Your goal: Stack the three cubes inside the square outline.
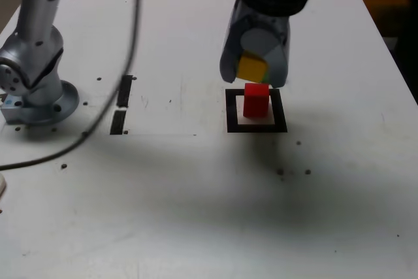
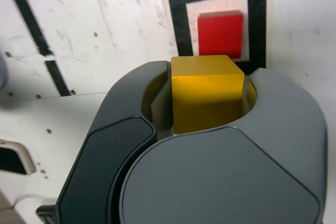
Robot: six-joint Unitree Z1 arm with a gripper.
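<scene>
The robot's gripper should release the yellow cube, which hangs clear above the red one, on top of the red cube (image 1: pixel 257 84) (image 2: pixel 220 33).
A red cube (image 1: pixel 257 99) (image 2: pixel 220 34) sits inside the black square outline (image 1: pixel 232 110) (image 2: pixel 177 17) on the white table. My gripper (image 1: pixel 253 70) (image 2: pixel 207 95) hangs just above and slightly behind the red cube, shut on a yellow cube (image 1: pixel 251 68) (image 2: pixel 207 93) held between its two jaws. The yellow cube is clear of the red one, not touching it. No green cube is in view.
The arm's silver base (image 1: pixel 36 70) stands at the exterior view's left, with a dark cable (image 1: pixel 124 76) trailing over the table. Two short black strips (image 1: pixel 122 101) (image 2: pixel 39 40) lie left of the outline. The table's right edge (image 1: pixel 392 50) runs close by.
</scene>
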